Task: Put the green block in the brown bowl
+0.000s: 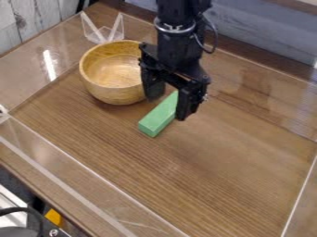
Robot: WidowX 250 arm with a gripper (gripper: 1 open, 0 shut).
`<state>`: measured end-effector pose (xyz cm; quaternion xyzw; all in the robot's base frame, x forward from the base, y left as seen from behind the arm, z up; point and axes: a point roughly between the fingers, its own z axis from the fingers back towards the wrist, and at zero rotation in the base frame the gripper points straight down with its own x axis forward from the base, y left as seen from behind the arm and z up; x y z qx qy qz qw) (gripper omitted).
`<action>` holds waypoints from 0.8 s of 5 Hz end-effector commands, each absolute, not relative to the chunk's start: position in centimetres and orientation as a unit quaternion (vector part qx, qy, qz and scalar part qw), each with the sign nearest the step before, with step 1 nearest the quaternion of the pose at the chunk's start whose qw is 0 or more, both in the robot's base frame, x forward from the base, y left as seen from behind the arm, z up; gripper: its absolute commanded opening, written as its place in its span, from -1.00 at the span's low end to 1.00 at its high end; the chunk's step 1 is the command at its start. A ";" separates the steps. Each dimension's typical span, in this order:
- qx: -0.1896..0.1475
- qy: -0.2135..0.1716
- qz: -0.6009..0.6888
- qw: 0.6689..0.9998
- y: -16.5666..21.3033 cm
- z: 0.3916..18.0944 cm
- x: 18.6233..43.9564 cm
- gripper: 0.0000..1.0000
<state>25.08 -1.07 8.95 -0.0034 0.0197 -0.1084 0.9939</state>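
Observation:
Next, my gripper moves to the green block's middle (pixel 165 110) and closes there across its long sides, since its fingers are over the far end now.
The green block (pixel 158 118) lies flat on the wooden tabletop, just right of the brown bowl (pixel 115 71). My gripper (pixel 170 98) points straight down over the block's far end, open, with one black finger on each side of it. The fingertips hang low, close to the table. The far end of the block is hidden behind the fingers. Whether the fingers touch the block I cannot tell. The bowl is empty and stands left of the gripper.
A clear plastic wall (pixel 74 171) runs along the table's front and left edges. A clear folded plastic piece (pixel 102 28) stands behind the bowl. A pale plank wall rises at the back.

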 end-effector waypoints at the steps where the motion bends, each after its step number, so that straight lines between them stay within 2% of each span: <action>1: 0.007 -0.012 -0.099 0.995 -1.3 9.8 25.5 1.00; 4: 0.018 -0.024 -0.101 0.994 -1.5 10.1 27.9 1.00</action>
